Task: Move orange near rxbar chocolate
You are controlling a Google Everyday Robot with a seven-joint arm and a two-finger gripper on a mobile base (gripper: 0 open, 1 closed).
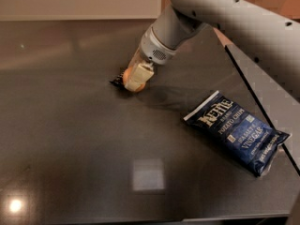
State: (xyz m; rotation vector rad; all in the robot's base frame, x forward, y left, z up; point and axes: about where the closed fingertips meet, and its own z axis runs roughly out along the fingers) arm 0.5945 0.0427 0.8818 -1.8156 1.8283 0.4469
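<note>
Next, I release the orange on the table point(145, 75), against the rxbar chocolate's edge facing the Kettle chip bag.
My gripper point(135, 78) is at the middle of the dark table, shut on the orange point(128, 81), of which only a small rim shows between and below the pale fingers point(138, 75). The rxbar chocolate point(116, 81), a flat black wrapper, lies right behind and to the left of the orange; only its left corner shows, the rest is hidden by the gripper. The orange sits low, at or just above the table, touching or almost touching the wrapper.
A dark-blue Kettle chip bag point(235, 131) lies flat to the right. The dark glossy table point(70, 139) has a seam or edge running diagonally at the right point(255, 97). My grey arm point(225, 18) reaches in from the upper right.
</note>
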